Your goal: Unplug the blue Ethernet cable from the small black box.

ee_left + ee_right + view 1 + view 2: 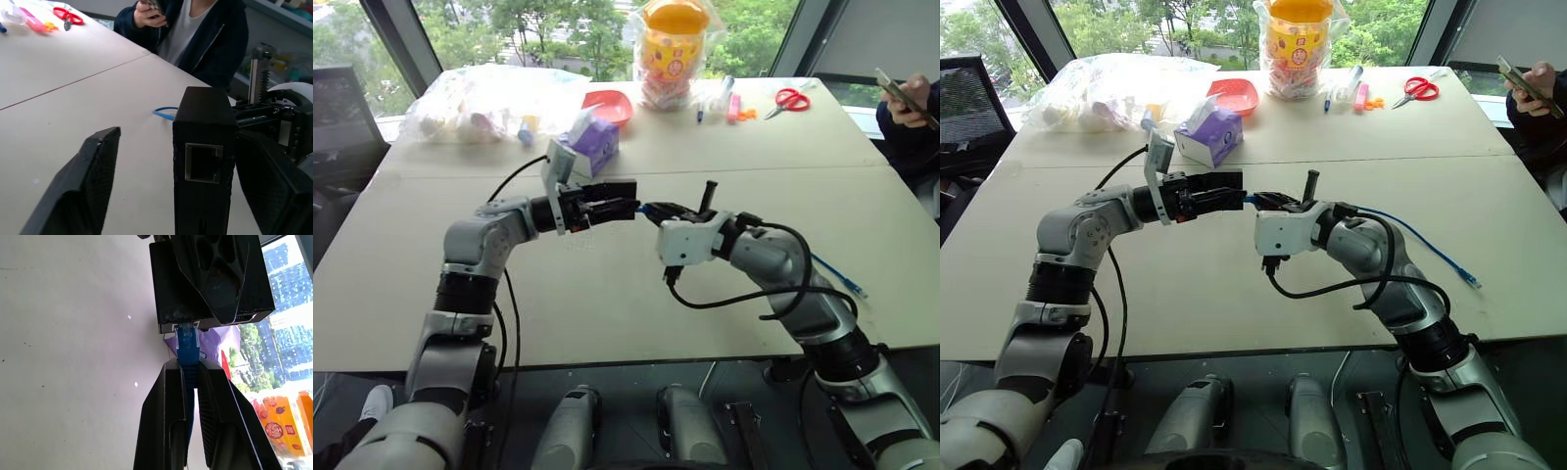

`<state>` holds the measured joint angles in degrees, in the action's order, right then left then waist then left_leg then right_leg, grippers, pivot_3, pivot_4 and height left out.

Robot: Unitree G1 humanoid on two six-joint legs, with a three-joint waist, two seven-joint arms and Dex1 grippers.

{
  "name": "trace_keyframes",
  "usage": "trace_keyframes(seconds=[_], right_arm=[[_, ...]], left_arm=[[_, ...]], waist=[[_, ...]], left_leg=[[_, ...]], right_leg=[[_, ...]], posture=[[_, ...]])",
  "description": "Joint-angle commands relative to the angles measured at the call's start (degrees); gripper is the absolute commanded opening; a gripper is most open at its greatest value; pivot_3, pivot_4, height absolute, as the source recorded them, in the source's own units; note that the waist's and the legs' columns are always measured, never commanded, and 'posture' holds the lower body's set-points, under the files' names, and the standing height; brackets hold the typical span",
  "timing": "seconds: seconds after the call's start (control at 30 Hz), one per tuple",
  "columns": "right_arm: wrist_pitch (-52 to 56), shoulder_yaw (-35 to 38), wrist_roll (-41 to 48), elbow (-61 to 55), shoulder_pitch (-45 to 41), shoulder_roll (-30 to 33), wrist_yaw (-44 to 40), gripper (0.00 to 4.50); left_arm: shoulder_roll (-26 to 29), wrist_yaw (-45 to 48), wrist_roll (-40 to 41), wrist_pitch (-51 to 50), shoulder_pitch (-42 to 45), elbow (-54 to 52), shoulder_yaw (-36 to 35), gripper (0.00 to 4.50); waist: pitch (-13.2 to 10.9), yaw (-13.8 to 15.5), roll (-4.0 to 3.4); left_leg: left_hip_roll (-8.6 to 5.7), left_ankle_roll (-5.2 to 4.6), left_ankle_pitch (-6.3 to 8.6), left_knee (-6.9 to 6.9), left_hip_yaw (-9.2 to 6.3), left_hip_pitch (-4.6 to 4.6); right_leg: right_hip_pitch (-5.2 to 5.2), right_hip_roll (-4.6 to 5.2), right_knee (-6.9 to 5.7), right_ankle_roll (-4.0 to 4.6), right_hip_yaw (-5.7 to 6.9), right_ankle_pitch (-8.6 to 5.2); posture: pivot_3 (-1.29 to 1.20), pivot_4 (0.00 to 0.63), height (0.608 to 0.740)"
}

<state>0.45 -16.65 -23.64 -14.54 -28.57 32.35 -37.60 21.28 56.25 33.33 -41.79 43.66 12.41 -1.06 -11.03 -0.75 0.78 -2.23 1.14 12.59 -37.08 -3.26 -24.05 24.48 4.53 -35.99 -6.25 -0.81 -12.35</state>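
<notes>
The blue plug's clip stands free while my right gripper squeezes the plug's sides, so next my right gripper opens, turns and pinches across the clip (185, 337) before it pulls.
The small black box (203, 147) is held up above the table, between the fingers of my left gripper (622, 208). One finger (83, 186) stands a gap away from the box, the other (274, 191) is close against its far side. An empty port on the box faces the left wrist camera. The blue Ethernet cable (187, 345) is plugged into another side of the box. My right gripper (190, 363) is shut on the cable just behind the plug. From there the cable trails over the table to its loose end (1470, 281).
At the far side of the table are a purple tissue box (595, 140), a red bowl (610, 105), a clear plastic bag (484, 98), a yellow jar (674, 49), pens (729, 103) and red scissors (791, 98). A person (906, 108) with a phone sits at the far right.
</notes>
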Motion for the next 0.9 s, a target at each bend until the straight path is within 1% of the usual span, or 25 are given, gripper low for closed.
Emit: trace_keyframes(seconds=[0.03,0.1,0.13,0.27,0.33,0.37,0.4,0.43,0.47,0.57,0.63,0.67,0.7,0.73,0.8,0.9], right_arm=[[-0.70,0.64,0.26,-2.47,-0.70,-0.25,-0.04,0.00],[-0.73,0.77,0.52,-2.53,-0.99,-0.16,-0.31,0.00],[-0.82,0.86,0.59,-2.44,-1.20,-0.05,-0.42,0.00],[-0.34,1.86,2.01,-1.37,-2.36,-0.44,-0.47,0.00],[6.32,3.74,8.42,-1.97,-3.22,-2.10,-4.32,0.00],[11.21,4.87,12.94,-2.75,-3.77,-2.70,-7.46,0.86],[15.08,5.76,16.37,-3.40,-4.30,-2.95,-10.01,1.18],[17.44,6.20,18.35,-3.81,-4.71,-2.87,-11.49,1.71],[21.21,6.87,21.05,-4.20,-5.35,-2.57,-13.33,2.12],[35.76,9.08,29.74,-5.47,-8.01,-0.58,-18.64,3.71],[45.33,10.93,35.15,-5.60,-10.68,-0.39,-19.63,4.45],[48.91,11.70,37.60,-5.53,-12.13,-0.28,-20.13,4.45],[55.78,13.06,41.54,-4.50,-14.95,-0.68,-20.87,4.45],[60.31,14.10,44.34,-3.19,-17.26,-1.26,-21.12,4.45],[66.94,14.83,47.66,-0.89,-20.55,-1.80,-20.45,4.45],[70.96,14.13,49.98,0.66,-22.87,-1.34,-19.33,4.45]], left_arm=[[0.04,0.04,1.54,0.09,1.18,-2.25,-1.51,1.65],[0.05,-0.08,1.88,-0.06,0.86,-2.70,-1.54,0.68],[0.09,-0.08,1.98,-0.13,0.72,-2.88,-1.54,0.55],[0.29,-0.01,1.92,-0.12,0.69,-2.75,-1.52,0.55],[0.93,0.50,1.84,-0.43,1.00,-2.48,-1.21,0.55],[1.49,1.16,1.89,-0.73,1.21,-2.41,-0.93,0.55],[1.97,1.75,1.99,-0.98,1.34,-2.38,-0.75,0.55],[2.24,2.11,2.06,-1.07,1.45,-2.28,-0.60,0.55],[2.60,2.62,2.28,-1.38,1.60,-2.20,-0.52,0.55],[3.94,4.95,3.19,-2.66,1.85,-2.56,-0.30,0.55],[4.65,6.42,3.70,-3.36,1.93,-2.86,-0.19,0.55],[4.99,7.06,3.99,-3.87,2.00,-3.01,-0.18,0.55],[5.48,8.00,4.63,-4.74,2.14,-3.21,-0.32,0.55],[5.82,8.82,5.29,-5.64,2.28,-3.42,-0.56,0.55],[6.25,9.84,6.05,-6.65,2.43,-3.72,-0.82,0.55],[6.45,10.31,6.28,-6.84,2.57,-4.00,-0.91,0.55]], waist=[[0.00,-0.01,0.00],[0.00,0.00,0.00],[0.00,0.00,0.00],[0.00,-0.02,0.00],[0.00,-0.07,0.00],[0.00,-0.11,0.00],[0.00,-0.15,0.00],[0.00,-0.09,0.00],[0.00,-0.07,0.00],[0.00,0.10,0.00],[-0.01,0.04,0.00],[-0.01,0.03,0.00],[-0.01,0.02,0.00],[-0.02,-0.10,-0.01],[-0.01,-0.10,-0.01],[-0.01,-0.06,-0.01]], left_leg=[[0.00,0.00,0.00,0.00,0.00,0.00],[0.00,0.00,0.00,0.00,0.00,0.00],[0.01,0.00,0.00,0.00,0.00,0.00],[0.01,0.00,0.00,0.00,0.00,0.00],[0.01,0.00,0.00,0.00,-0.01,0.00],[0.03,0.00,0.00,0.00,-0.01,0.00],[0.04,0.00,0.00,0.00,-0.01,0.00],[0.06,-0.01,0.00,0.00,-0.02,0.00],[0.06,-0.01,0.00,0.00,-0.03,0.00],[0.04,-0.01,0.00,0.00,-0.05,0.00],[0.05,-0.01,0.00,-0.01,-0.06,0.00],[0.05,-0.01,0.00,0.00,-0.07,0.00],[0.06,-0.01,0.00,0.00,-0.08,0.00],[0.06,-0.01,0.00,0.01,-0.08,0.00],[0.08,-0.01,0.00,0.04,-0.07,-0.03],[0.09,-0.01,0.01,0.08,-0.10,-0.03]], right_leg=[[0.00,0.00,0.00,0.00,0.00,0.00],[0.00,0.00,0.00,0.00,0.00,0.00],[0.00,0.00,0.00,0.00,0.00,0.00],[0.00,0.00,0.00,0.00,0.00,0.00],[0.00,-0.01,0.00,0.00,0.00,0.00],[0.00,-0.01,-0.01,0.00,0.00,0.00],[0.00,-0.01,-0.01,0.00,0.00,0.00],[0.00,-0.02,-0.01,0.00,0.00,0.01],[0.00,-0.02,-0.02,-0.01,0.00,0.01],[-0.01,-0.01,-0.01,0.01,0.01,0.00],[-0.02,0.00,0.00,0.02,0.01,-0.01],[-0.02,0.01,0.00,0.03,0.02,-0.01],[-0.01,0.01,0.00,0.04,0.02,-0.01],[0.00,0.01,0.00,0.04,0.02,-0.01],[0.06,0.02,0.00,0.05,0.02,0.00],[0.06,0.03,0.01,0.06,0.04,-0.01]], posture=[[0.00,0.150,0.740],[0.00,0.150,0.740],[0.00,0.150,0.740],[0.00,0.150,0.740],[0.00,0.150,0.740],[0.00,0.150,0.740],[0.00,0.150,0.740],[0.00,0.150,0.740],[0.00,0.150,0.740],[0.00,0.150,0.740],[0.00,0.150,0.740],[0.00,0.150,0.740],[0.00,0.150,0.740],[0.00,0.150,0.740],[0.00,0.150,0.740],[0.00,0.150,0.740]])
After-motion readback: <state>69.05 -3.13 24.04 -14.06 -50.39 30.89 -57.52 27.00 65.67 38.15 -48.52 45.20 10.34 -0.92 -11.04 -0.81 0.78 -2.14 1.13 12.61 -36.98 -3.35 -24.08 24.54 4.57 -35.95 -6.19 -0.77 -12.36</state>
